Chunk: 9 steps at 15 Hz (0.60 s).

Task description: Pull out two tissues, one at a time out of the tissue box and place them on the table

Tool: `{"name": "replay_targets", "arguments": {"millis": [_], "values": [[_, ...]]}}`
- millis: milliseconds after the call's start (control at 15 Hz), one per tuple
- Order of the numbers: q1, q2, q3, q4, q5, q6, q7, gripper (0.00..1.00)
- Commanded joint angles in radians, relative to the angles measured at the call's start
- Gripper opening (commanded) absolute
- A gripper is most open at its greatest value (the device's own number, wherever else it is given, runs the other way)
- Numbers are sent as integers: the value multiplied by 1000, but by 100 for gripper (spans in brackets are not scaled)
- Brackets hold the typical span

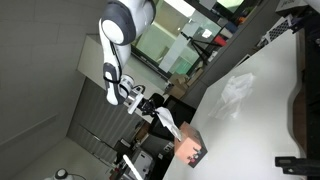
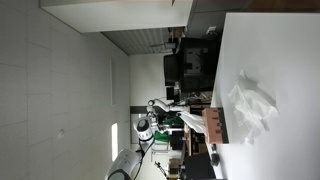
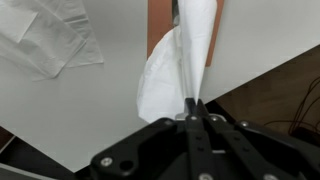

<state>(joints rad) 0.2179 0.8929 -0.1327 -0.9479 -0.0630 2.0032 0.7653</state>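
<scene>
The robot's gripper should release the white tissue on top of the crumpled tissue (image 1: pixel 230 100) (image 3: pixel 62 43) lying on the table.
My gripper (image 3: pixel 192 104) is shut on a white tissue (image 3: pixel 178 62) that stretches from the fingertips to the pinkish-tan tissue box (image 3: pixel 160 28). In both exterior views the gripper (image 1: pixel 152 106) (image 2: pixel 170 113) is held away from the box (image 1: pixel 190 150) (image 2: pixel 213 126), and the pulled tissue (image 1: pixel 170 124) (image 2: pixel 193 120) spans the gap. Another crumpled tissue (image 1: pixel 238 90) (image 2: pixel 250 100) (image 3: pixel 45 35) lies flat on the white table (image 1: pixel 270 90) (image 2: pixel 275 50) (image 3: pixel 90 120), apart from the box.
Dark equipment (image 1: pixel 305 110) stands along the table's edge. A dark monitor and shelving (image 2: pixel 190 65) are beside the table. Brown floor (image 3: pixel 280 90) shows past the table's edge near the gripper.
</scene>
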Motion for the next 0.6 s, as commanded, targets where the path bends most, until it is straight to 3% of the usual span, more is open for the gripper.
{"name": "replay_targets", "arguments": {"millis": [0,533], "values": [[-16,-50,-14,8,-25,-61,24,0],[-71,-98,-98,10,-11,-219,20,0]]}}
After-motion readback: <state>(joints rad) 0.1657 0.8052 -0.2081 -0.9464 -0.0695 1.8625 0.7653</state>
